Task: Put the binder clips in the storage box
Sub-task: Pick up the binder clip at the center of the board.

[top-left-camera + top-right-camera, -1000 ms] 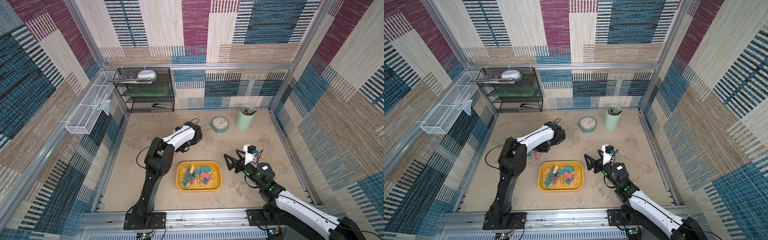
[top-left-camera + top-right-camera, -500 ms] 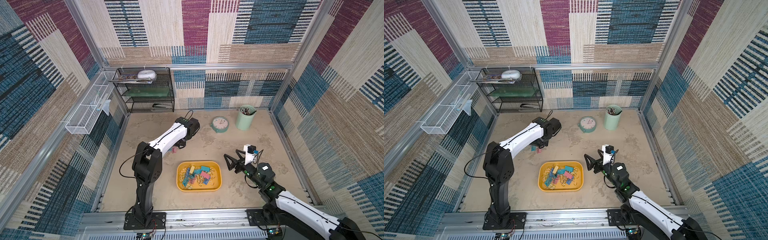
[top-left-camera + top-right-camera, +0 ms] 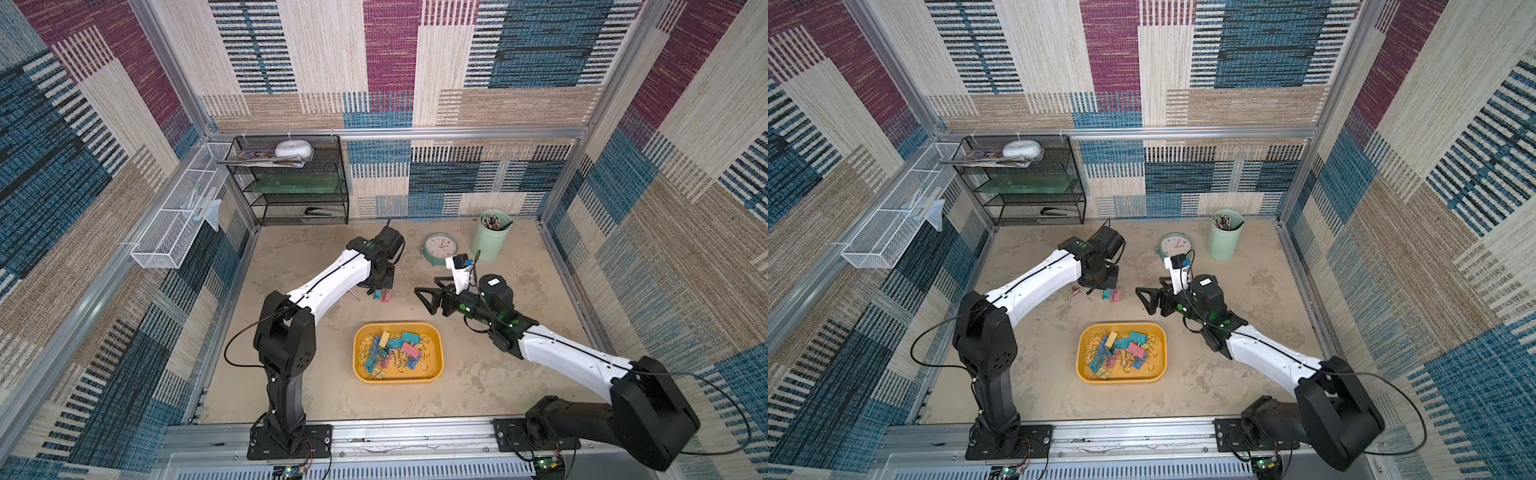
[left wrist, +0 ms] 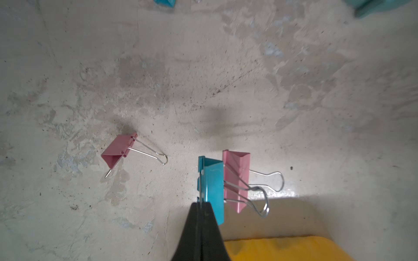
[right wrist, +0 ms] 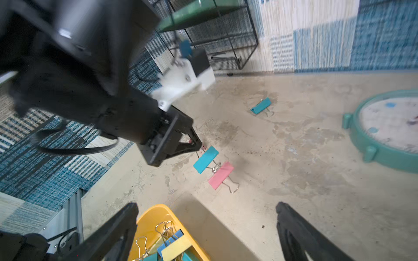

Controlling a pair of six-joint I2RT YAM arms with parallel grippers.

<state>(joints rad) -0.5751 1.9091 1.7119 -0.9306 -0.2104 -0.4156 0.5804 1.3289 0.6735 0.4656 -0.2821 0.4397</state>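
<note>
Next, I close my right gripper on the free wire handle (image 3: 391, 300) (image 5: 235, 188) of the pink clip that hangs tangled with the blue binder clip.
My left gripper (image 4: 200, 204) is shut on the wire handle of a blue binder clip (image 4: 212, 185), seen in both top views (image 3: 377, 296) (image 3: 1106, 294). A pink clip (image 4: 236, 178) is tangled with it by its handles. The pair hangs clear of the floor. Another pink clip (image 4: 116, 152) lies apart on the floor, and a teal clip (image 5: 261, 105) lies farther back. The yellow storage box (image 3: 432, 368) (image 3: 1121, 326) holds several clips. My right gripper (image 3: 424, 299) (image 5: 206, 205) hangs open and empty by the box's far right corner.
A teal clock (image 3: 441, 248) and a mint-green pen cup (image 3: 491, 235) stand at the back right. A black mesh shelf (image 3: 299, 183) fills the back left corner, and a white wire basket (image 3: 183, 216) hangs on the left wall.
My left arm has unfolded, its elbow swinging to the left while its wrist stayed over the loose clips. The blue and pink clips now show beside the gripper. The right arm has moved toward the loose clips.
</note>
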